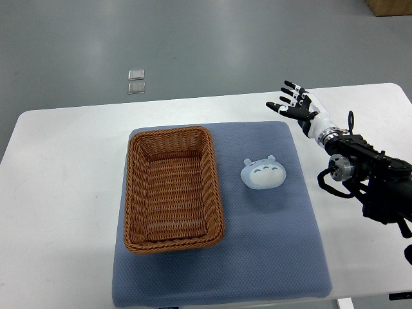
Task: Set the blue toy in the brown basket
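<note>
I will move my right gripper to the blue toy beside the brown basket next and close it on the middle of its body [265, 174].
A pale blue plush toy [262, 172] with small ears lies on the blue-grey mat [270, 244], just right of the brown wicker basket [172, 188]. The basket is rectangular and holds nothing. My right hand [295, 101] hovers over the white table beyond the mat's far right corner, up and to the right of the toy, fingers spread and holding nothing. Its black arm runs in from the right edge. The left arm does not show.
The white table [64, 193] carries the mat. Two small clear square objects [136, 82] lie on the grey floor beyond the table's far edge. A brown box corner [389, 6] shows at the top right.
</note>
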Tool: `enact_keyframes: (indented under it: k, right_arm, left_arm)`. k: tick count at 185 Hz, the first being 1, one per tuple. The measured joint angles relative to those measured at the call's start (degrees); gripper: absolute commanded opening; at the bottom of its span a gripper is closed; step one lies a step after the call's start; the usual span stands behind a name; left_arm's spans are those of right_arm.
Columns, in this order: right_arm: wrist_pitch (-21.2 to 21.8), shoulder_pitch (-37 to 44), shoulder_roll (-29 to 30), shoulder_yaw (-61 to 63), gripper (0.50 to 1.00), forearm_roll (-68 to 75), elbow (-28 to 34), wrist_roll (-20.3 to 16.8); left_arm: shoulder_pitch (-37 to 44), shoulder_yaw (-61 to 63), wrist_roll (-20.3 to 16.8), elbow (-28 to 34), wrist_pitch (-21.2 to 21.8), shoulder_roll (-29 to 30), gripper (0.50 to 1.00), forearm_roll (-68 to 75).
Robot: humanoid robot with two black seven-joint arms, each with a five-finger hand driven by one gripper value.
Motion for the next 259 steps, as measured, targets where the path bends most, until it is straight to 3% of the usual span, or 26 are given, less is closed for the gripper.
enact_keyframes:
  k: [259]
  right_arm:
    - [-0.03, 0.15, 0.09, -0.02, 0.911, 0.00, 0.01, -0.05]
  left_arm:
    - [0.00, 0.26, 0.00, -0.05, 0.00, 0.00, 1.000, 0.01]
